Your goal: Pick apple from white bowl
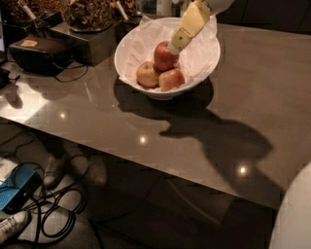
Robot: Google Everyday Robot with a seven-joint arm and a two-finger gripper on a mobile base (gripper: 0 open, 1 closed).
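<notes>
I should close my gripper on the upper part of the deep red apple (167, 49), which is behind the yellow-tan and orange-pink apples in the white bowl.
The white bowl (146, 90), lined with crumpled white paper, stands on the grey table. Three apples lie in it. The deep red apple (163, 58) sits at the back, a pale yellow-tan apple (146, 74) at the front left and an orange-pink apple (171, 79) at the front right. My gripper (172, 48) reaches down from the top of the view into the bowl. Its cream-coloured finger (187, 26) has its tip against the upper right side of the red apple.
Dark containers of brown granola-like food (87, 12) stand behind the bowl at the top left. A black box (39, 53) with a cable lies left of the bowl. Cables and a blue object (17, 189) lie on the floor under the table's front edge (146, 163).
</notes>
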